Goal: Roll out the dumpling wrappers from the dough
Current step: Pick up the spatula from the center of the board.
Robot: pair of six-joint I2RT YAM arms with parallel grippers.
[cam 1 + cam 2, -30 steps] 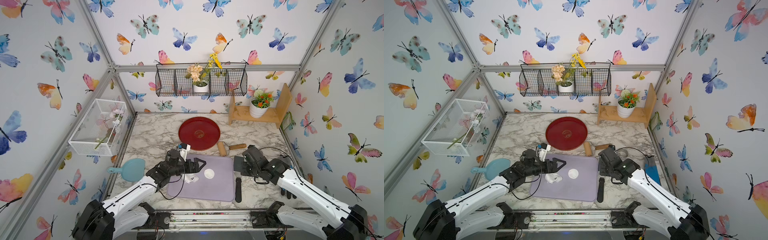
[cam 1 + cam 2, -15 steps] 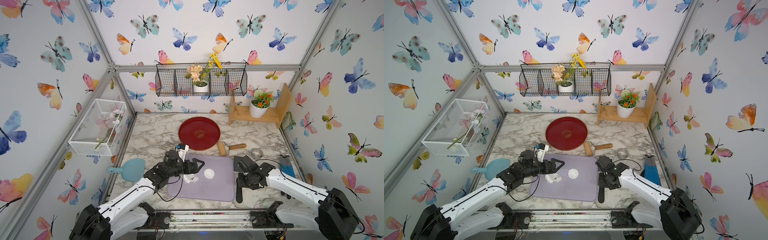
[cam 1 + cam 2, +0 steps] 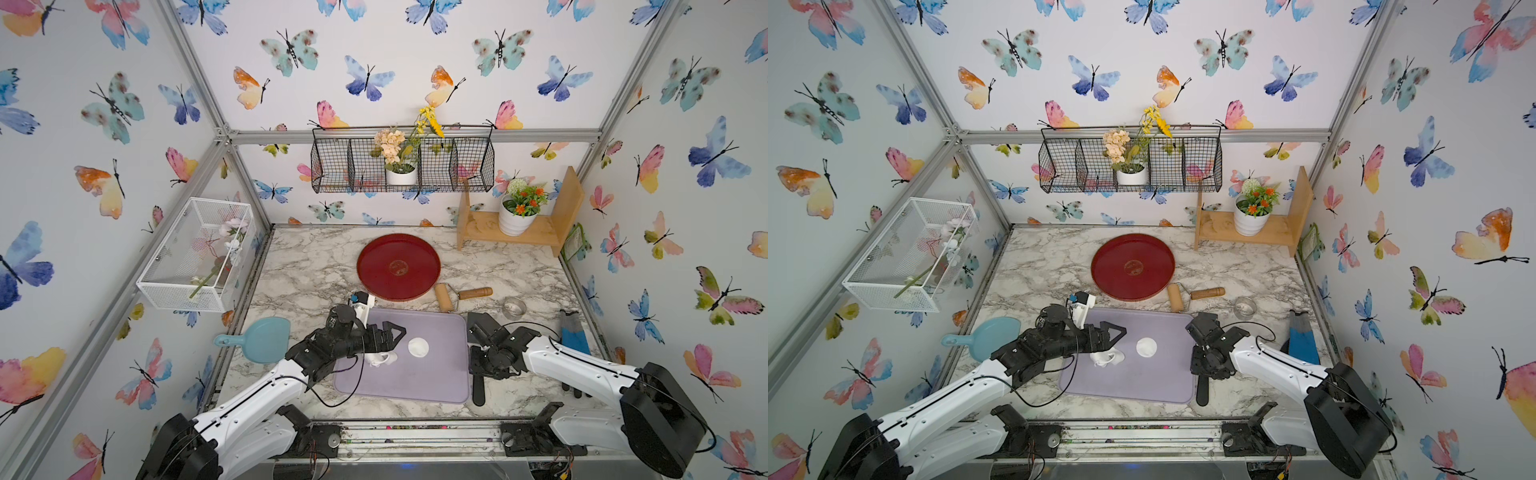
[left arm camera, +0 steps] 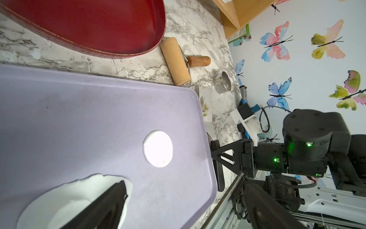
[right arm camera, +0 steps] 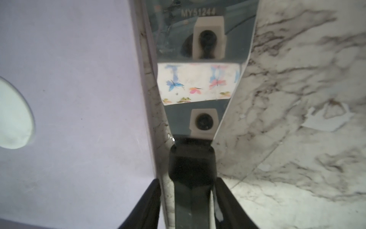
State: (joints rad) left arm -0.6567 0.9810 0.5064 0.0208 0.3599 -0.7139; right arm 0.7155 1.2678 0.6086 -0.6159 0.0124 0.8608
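Next, I close my right gripper on the black handle of the metal scraper [image 3: 477,321] [image 4: 206,106], because its open fingers are already on both sides of the handle.
On the purple mat [image 3: 415,386] the dough [image 3: 382,359] [image 3: 1109,358] is a lumpy white mass, with a round hollow showing in the left wrist view [image 4: 59,200]. One round dumpling wrapper [image 3: 418,347] [image 4: 158,148] [image 5: 11,119] lies to its right. My left gripper [image 3: 395,343] [image 4: 184,186] hovers open just over the dough, holding nothing. My right gripper [image 3: 478,370] [image 5: 191,190] points down at the mat's right edge. It is open, straddling the black handle [image 5: 192,168] of a metal scraper [image 5: 198,83], with gaps on both sides.
The wooden roller [image 3: 444,297] and a metal ring cutter [image 3: 514,307] lie behind the mat. The red tray [image 3: 399,266] is farther back. A blue scoop [image 3: 266,338] lies left of the mat, a blue and black glove [image 3: 573,332] at the right, a wooden shelf [image 3: 540,237] back right.
My right arm has come down and forward to the scraper beside the mat, and its jaws have opened around the handle. The left arm has hardly moved.
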